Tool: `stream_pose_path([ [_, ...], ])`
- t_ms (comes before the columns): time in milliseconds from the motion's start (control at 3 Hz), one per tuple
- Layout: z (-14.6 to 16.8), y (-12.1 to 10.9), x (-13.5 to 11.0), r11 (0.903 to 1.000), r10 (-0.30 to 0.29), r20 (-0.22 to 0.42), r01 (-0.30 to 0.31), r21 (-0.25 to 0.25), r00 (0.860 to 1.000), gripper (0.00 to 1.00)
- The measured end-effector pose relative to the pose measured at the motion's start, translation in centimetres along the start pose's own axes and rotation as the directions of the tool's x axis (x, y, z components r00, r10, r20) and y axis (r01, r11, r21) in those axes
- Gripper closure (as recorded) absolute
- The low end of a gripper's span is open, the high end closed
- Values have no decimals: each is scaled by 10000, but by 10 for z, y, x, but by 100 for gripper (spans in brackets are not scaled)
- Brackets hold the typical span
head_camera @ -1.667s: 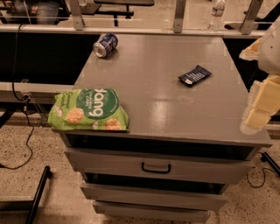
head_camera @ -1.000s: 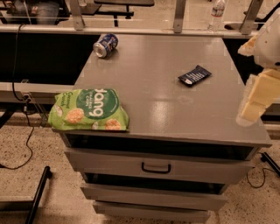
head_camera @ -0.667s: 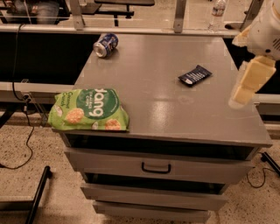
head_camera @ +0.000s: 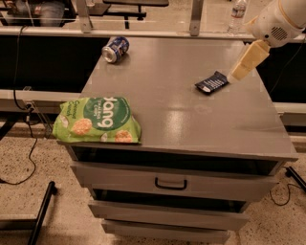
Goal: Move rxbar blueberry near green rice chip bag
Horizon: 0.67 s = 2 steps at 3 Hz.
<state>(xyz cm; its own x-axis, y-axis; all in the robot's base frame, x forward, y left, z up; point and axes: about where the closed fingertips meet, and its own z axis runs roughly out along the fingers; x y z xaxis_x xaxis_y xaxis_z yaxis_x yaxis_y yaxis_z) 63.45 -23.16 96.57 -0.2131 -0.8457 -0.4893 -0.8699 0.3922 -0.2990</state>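
Observation:
I will next bring my gripper to the middle of the rxbar blueberry (head_camera: 212, 83) and close it there, between the two ends of the bar.
The rxbar blueberry (head_camera: 212, 83) is a small dark flat wrapper lying on the right rear part of the grey cabinet top (head_camera: 181, 119). The green rice chip bag (head_camera: 98, 121) lies flat at the front left corner of the top, partly over the edge. My gripper (head_camera: 235, 75) reaches in from the upper right on a white arm (head_camera: 279, 19). Its cream tip is at the bar's right end in the view. I cannot tell whether it touches the bar.
A blue soda can (head_camera: 115, 49) lies on its side at the back left of the top. The cabinet has drawers below (head_camera: 170, 183). A water bottle (head_camera: 237, 14) stands behind. Cables and a rail run along the left.
My gripper has moved from the top's right edge toward the back and to the left, and is now near the bar in the view. The bar, bag and can have not moved.

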Motion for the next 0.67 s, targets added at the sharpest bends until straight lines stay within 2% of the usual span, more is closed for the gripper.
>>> stream_pose_path([
  [333, 40, -30, -1, 9980, 625, 487, -626, 10, 9969, 0],
  [667, 74, -44, 3, 9934, 1145, 674, -1137, -155, 9911, 0],
])
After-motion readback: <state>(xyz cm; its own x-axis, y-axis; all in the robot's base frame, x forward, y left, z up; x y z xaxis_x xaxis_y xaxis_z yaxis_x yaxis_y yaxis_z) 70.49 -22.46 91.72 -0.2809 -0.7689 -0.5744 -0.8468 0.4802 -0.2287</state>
